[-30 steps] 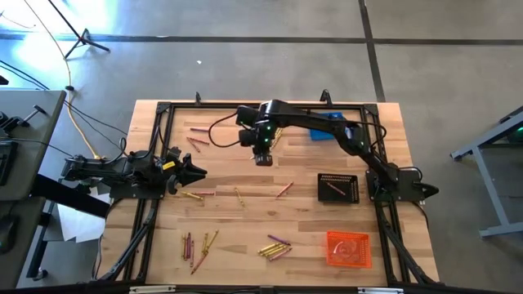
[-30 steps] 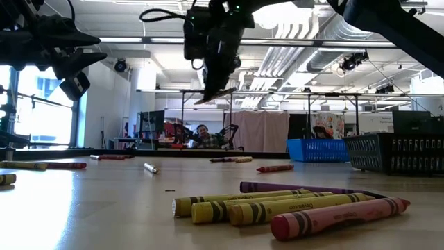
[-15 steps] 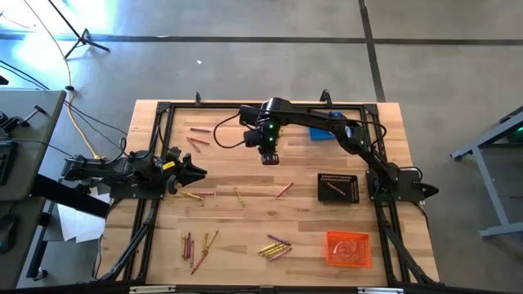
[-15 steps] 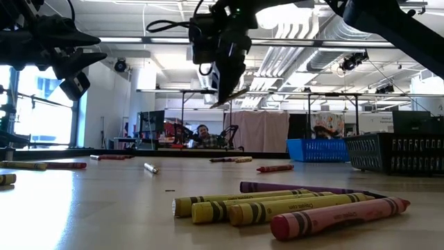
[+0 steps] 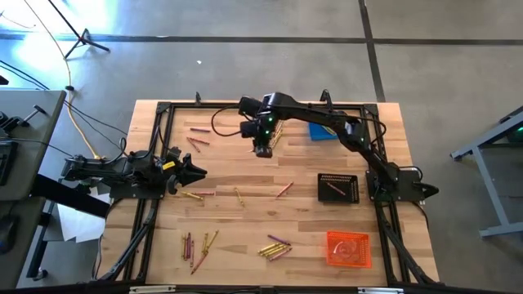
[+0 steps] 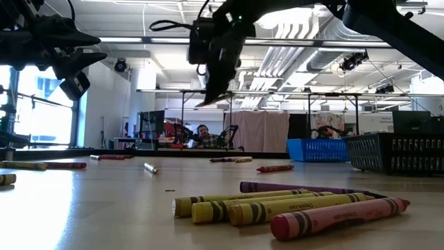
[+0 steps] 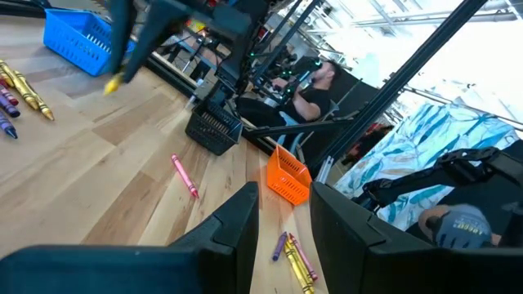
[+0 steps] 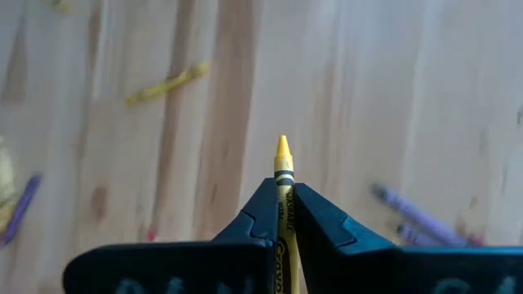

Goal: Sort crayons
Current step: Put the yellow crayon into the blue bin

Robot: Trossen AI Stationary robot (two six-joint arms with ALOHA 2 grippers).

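Note:
The robot's right gripper should release the yellow crayon inside the blue basket [image 5: 328,131] by the far edge of the table. The crayon is high over the table's far middle.
My right gripper [image 5: 261,149] hangs high over the far middle of the table, shut on a yellow crayon [image 8: 283,167]. In the low view the crayon's tip [image 6: 208,102] sticks out below the gripper. Loose crayons lie flat on the wood: a yellow, purple and red bunch [image 5: 274,247] at the near middle, another bunch [image 5: 200,245] at the near left, a few [image 5: 194,137] at the far left, and singles [image 5: 283,189] mid-table. My left gripper [image 5: 196,171] waits open and empty at the table's left edge. My right gripper pinches the yellow crayon's wrapped shaft [image 8: 283,208] between its two fingers, a little behind the pointed tip. The crayon lies along the fingers, and its tip [image 8: 283,147] sticks out past them. The fingers point down at a slant. The crayon is lifted well clear of the table.
A blue basket [image 5: 323,131] stands at the far right. A black basket [image 5: 337,187] with a crayon in it stands at the middle right. An orange basket [image 5: 349,248] stands at the near right. A black frame [image 5: 163,110] rims the table.
My right gripper has swung a little toward the table's right edge and back again, ending slightly nearer the far edge. It stays shut on the yellow crayon, high above the table.

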